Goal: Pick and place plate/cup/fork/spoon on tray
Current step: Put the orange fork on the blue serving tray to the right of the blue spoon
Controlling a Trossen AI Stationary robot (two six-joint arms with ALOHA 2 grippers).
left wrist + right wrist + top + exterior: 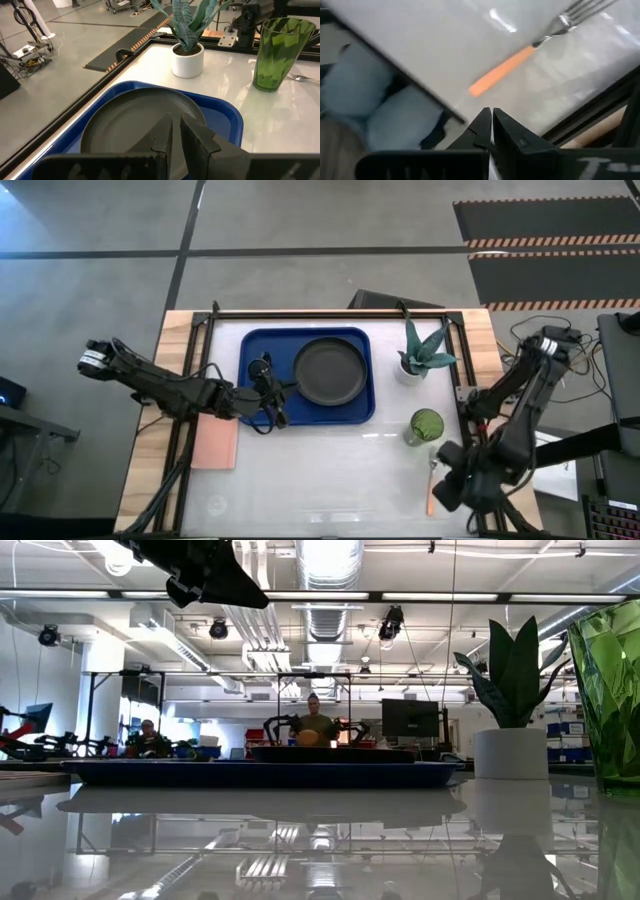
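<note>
The fork's orange handle lies askew beyond the closed fingers of my right gripper, so next I open them, turn in line and grasp the handle's end (527, 52) nearest the fork's prongs.
The black plate (330, 370) lies on the right half of the blue tray (262, 345) and also shows in the left wrist view (130, 120). My left gripper (276, 402) hovers over the tray's near left part, slightly open and empty (176, 131). The green cup (424, 426) stands upright on the table, right of the tray. The orange-handled fork (432, 488) lies flat near the table's near right edge. My right gripper (452, 480) is shut and empty, just right of and above the fork (502, 70). The spoon shows in no view.
A spiky plant in a white pot (415, 358) stands right of the tray, behind the cup. A pink flat rectangle (215, 442) lies at the table's left. Black frame rails (455, 370) run along the table's sides. Bare table lies between tray and near edge.
</note>
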